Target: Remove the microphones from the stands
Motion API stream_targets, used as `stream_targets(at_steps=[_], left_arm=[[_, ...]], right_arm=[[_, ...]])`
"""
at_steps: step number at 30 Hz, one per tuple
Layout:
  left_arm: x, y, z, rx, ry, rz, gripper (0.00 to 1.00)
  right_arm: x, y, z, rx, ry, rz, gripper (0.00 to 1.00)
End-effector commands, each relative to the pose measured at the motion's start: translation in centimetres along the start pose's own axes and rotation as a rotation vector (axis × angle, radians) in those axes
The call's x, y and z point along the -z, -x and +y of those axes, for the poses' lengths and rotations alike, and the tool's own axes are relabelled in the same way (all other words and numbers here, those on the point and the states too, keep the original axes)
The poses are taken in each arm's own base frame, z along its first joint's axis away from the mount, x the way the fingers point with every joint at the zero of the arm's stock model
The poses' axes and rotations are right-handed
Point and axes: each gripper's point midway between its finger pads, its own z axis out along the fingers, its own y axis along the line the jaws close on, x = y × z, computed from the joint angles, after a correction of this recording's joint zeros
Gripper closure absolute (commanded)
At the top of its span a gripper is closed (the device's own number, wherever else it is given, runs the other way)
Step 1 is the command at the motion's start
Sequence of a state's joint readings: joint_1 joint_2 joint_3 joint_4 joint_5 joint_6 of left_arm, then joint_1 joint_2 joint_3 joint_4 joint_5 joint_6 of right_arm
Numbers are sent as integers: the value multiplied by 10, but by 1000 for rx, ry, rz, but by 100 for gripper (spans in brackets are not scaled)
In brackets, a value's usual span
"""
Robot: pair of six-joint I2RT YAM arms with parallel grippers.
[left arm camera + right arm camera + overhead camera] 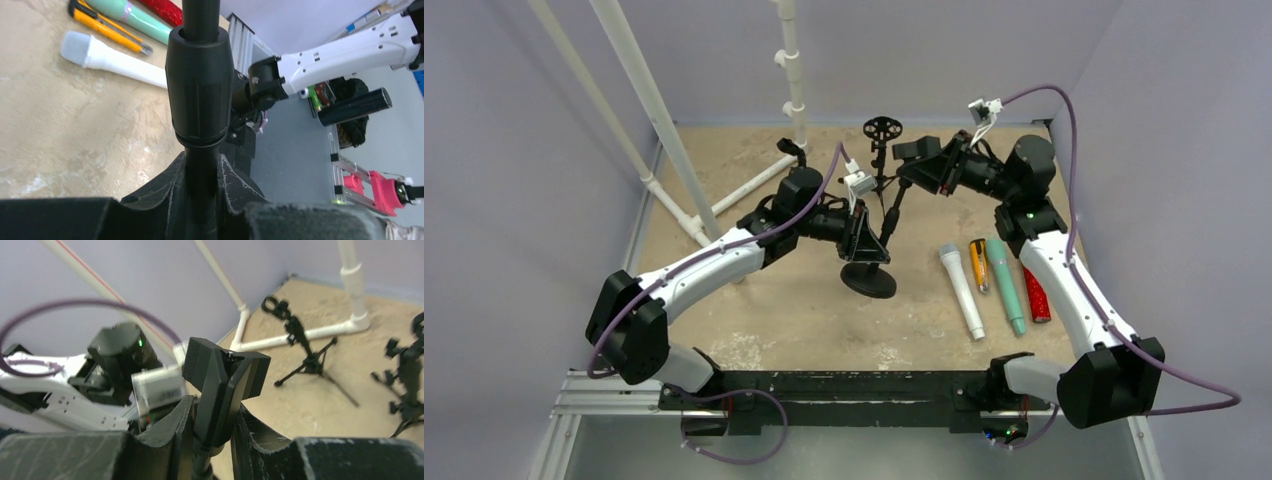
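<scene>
I have the empty spring clip in my right gripper while the pole leans, so next I grip the pole (pixel 902 188) with it just below the clip before setting the stand upright.
A black microphone stand with a round base (pixel 869 280) stands mid-table, its pole leaning up to the right. My left gripper (pixel 864 240) is shut on the pole just below its thick collar (pixel 200 90); in the left wrist view the gripper (pixel 202 200) has a finger on each side of the pole. My right gripper (pixel 929 165) is shut on the black spring clip (pixel 225 375) at the stand's top; in the right wrist view the gripper (pixel 215 425) closes on the clip's two handles. I see no microphone in the clip. A white microphone (pixel 961 290) lies on the table.
Beside the white microphone lie a teal one (pixel 977 264), a red one (pixel 1006 285) and an orange box cutter. A small tripod stand (pixel 789 150) and a stand with a round mount (pixel 882 130) are at the back. White PVC pipes (pixel 664 130) cross the back left.
</scene>
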State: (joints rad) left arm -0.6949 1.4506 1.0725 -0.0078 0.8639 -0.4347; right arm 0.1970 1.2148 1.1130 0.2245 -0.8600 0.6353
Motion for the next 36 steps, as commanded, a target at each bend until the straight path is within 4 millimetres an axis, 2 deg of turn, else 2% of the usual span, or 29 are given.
stream_targets(at_steps=[1,5,9,10,12,13,14,15,17,21,31,36], left_arm=[[13,95,-45,-233,-72,-241,100],[10,100,-44,-226,-67,-246,100],[10,100,-40,-221,-52,-246,100],[9,99,-39,-220,-49,-244,100],[10,97,-36,-223,-35,-241,100],[11,96,-34,-229,-25,-242,100],[11,95,-32,-232,-13,-240,100],[12,94,-31,-237,-4,-239,100],[13,94,-30,-248,8,-241,100],[13,93,-28,-247,10,-234,100],[9,96,-27,-227,7,-229,100],[7,91,-24,-229,7,-213,100]], right_arm=[[1,-48,9,13,83,134,100],[2,-57,7,8,80,150,100],[2,-57,7,12,79,153,100],[2,-55,7,18,76,152,96],[2,-51,9,33,68,156,73],[3,-48,10,48,66,157,51],[4,-47,12,63,62,160,34],[5,-45,13,83,60,161,26],[7,-47,15,91,61,165,18],[9,-54,13,73,71,168,15],[7,-62,14,59,101,176,27],[5,-49,19,83,101,160,28]])
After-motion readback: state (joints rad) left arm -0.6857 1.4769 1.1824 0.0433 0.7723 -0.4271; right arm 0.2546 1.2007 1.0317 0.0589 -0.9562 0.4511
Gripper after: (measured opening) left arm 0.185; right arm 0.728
